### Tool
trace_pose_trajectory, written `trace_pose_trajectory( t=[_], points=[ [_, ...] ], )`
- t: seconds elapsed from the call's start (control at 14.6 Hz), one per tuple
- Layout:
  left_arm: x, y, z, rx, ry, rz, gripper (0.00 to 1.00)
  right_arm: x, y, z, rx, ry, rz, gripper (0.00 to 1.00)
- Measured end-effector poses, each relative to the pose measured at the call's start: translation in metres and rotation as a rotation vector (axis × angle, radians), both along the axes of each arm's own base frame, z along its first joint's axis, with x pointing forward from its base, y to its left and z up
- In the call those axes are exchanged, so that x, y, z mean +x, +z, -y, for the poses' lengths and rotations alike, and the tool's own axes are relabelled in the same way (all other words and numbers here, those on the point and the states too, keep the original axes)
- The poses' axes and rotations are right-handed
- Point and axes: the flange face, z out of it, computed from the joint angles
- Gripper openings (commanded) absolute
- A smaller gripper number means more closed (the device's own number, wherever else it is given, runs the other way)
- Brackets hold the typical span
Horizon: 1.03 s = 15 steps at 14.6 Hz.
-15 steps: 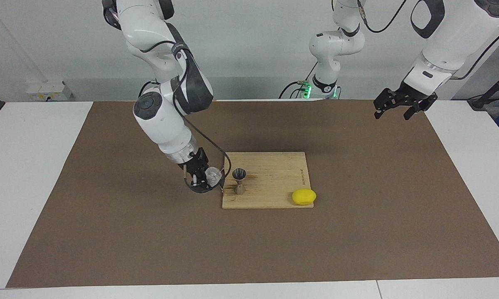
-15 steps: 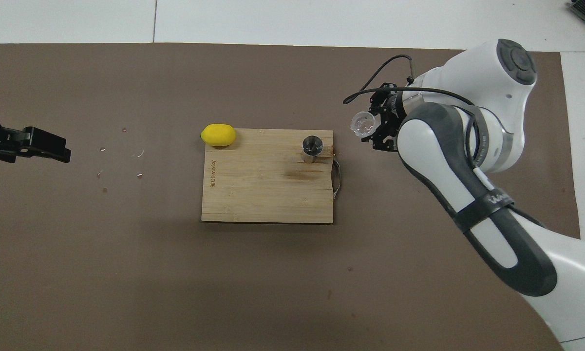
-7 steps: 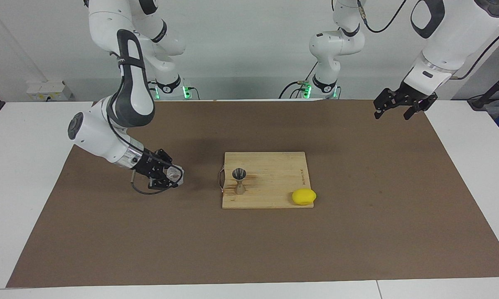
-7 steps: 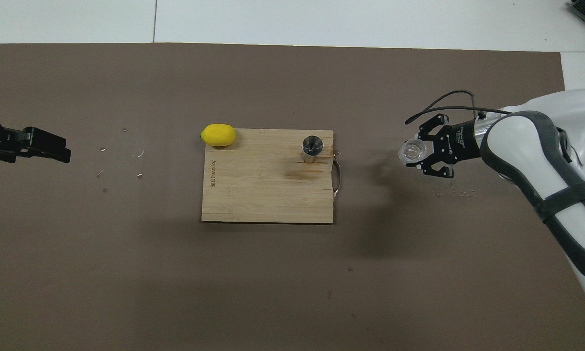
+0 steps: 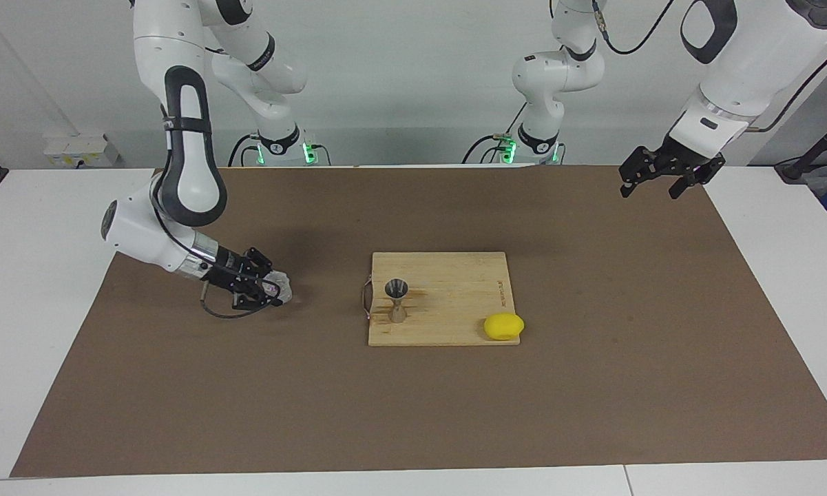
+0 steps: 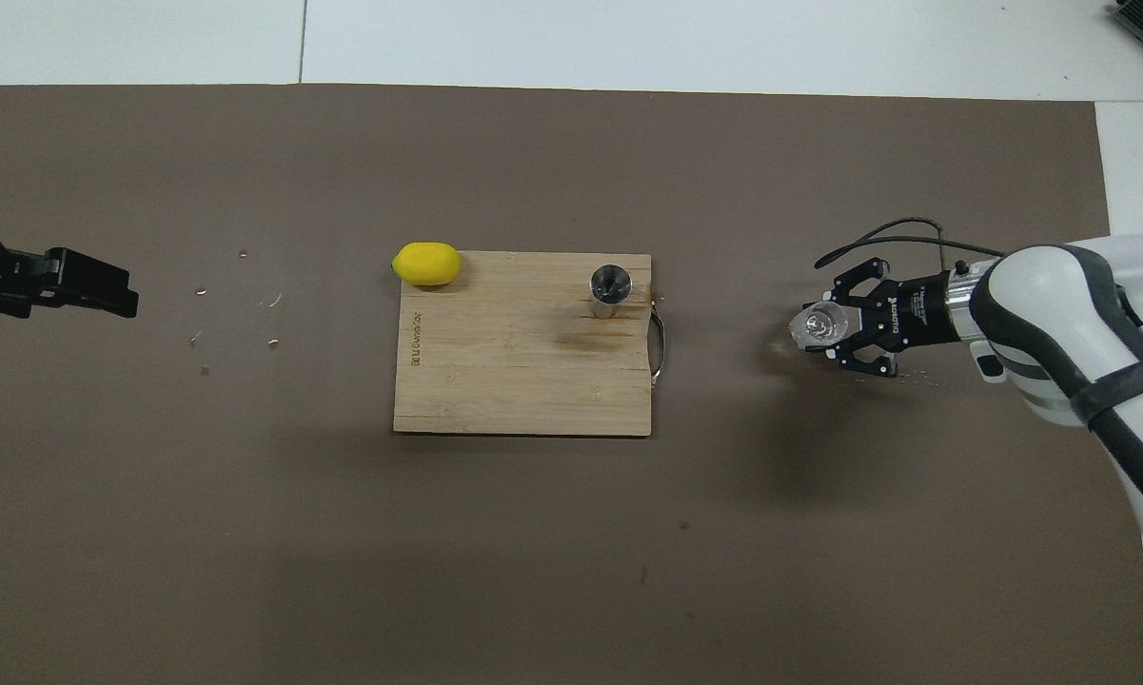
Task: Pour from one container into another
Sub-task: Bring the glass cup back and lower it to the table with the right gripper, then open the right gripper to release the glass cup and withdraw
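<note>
My right gripper will set the clear squat cup, now low over the mat, on the brown mat straight (image 6: 812, 354) across from the board's metal handle.
The clear squat cup (image 5: 280, 286) (image 6: 817, 325) is in my right gripper (image 5: 270, 290) (image 6: 836, 326), which is shut on it, low over the brown mat toward the right arm's end of the table. Whether the cup touches the mat I cannot tell. The steel hourglass jigger (image 5: 396, 300) (image 6: 611, 286) stands upright on the wooden board (image 5: 454, 293) (image 6: 514, 371), near the board's handle edge, well apart from the cup. My left gripper (image 5: 649, 191) (image 6: 119, 293) waits open and empty, raised over the mat's corner at the left arm's end.
A yellow lemon (image 5: 503, 326) (image 6: 426, 264) sits at the board's corner farthest from the robots, toward the left arm's end. A metal handle (image 6: 659, 349) juts from the board's edge facing the cup. Small white specks (image 6: 238, 314) dot the mat.
My right arm has swung the cup away from beside the jigger, out toward the right arm's end, and brought it lower over the mat. The left arm has not moved.
</note>
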Motion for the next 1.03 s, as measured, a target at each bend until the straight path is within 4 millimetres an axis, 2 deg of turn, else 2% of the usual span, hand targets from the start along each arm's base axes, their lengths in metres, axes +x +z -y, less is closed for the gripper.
trace_pose_trajectory(
  t=[0.21, 0.48, 0.55, 0.62, 0.68, 0.75, 0.82, 0.96, 1.03],
  points=[
    [0.0, 0.0, 0.0, 0.0, 0.0, 0.0, 1.0, -0.008, -0.021, 0.006, 0.032, -0.006, -0.006, 0.0],
    [0.0, 0.0, 0.0, 0.0, 0.0, 0.0, 1.0, -0.017, -0.034, 0.006, 0.051, -0.037, -0.016, 0.0],
    [0.0, 0.0, 0.0, 0.0, 0.0, 0.0, 1.0, -0.019, -0.036, 0.006, 0.052, -0.041, -0.02, 0.07],
    [0.0, 0.0, 0.0, 0.0, 0.0, 0.0, 1.0, -0.02, -0.038, 0.006, 0.052, -0.043, -0.024, 0.42],
    [0.0, 0.0, 0.0, 0.0, 0.0, 0.0, 1.0, -0.022, -0.04, 0.007, 0.049, -0.046, -0.026, 0.55],
    [0.0, 0.0, 0.0, 0.0, 0.0, 0.0, 1.0, -0.023, -0.042, 0.008, 0.041, -0.052, -0.025, 0.67],
    [0.0, 0.0, 0.0, 0.0, 0.0, 0.0, 1.0, -0.024, -0.044, 0.008, 0.037, -0.056, -0.026, 0.75],
    [0.0, 0.0, 0.0, 0.0, 0.0, 0.0, 1.0, -0.025, -0.044, 0.009, 0.032, -0.059, -0.023, 0.98],
    [0.0, 0.0, 0.0, 0.0, 0.0, 0.0, 1.0, -0.025, -0.042, 0.009, 0.03, -0.06, -0.018, 0.99]
  ],
)
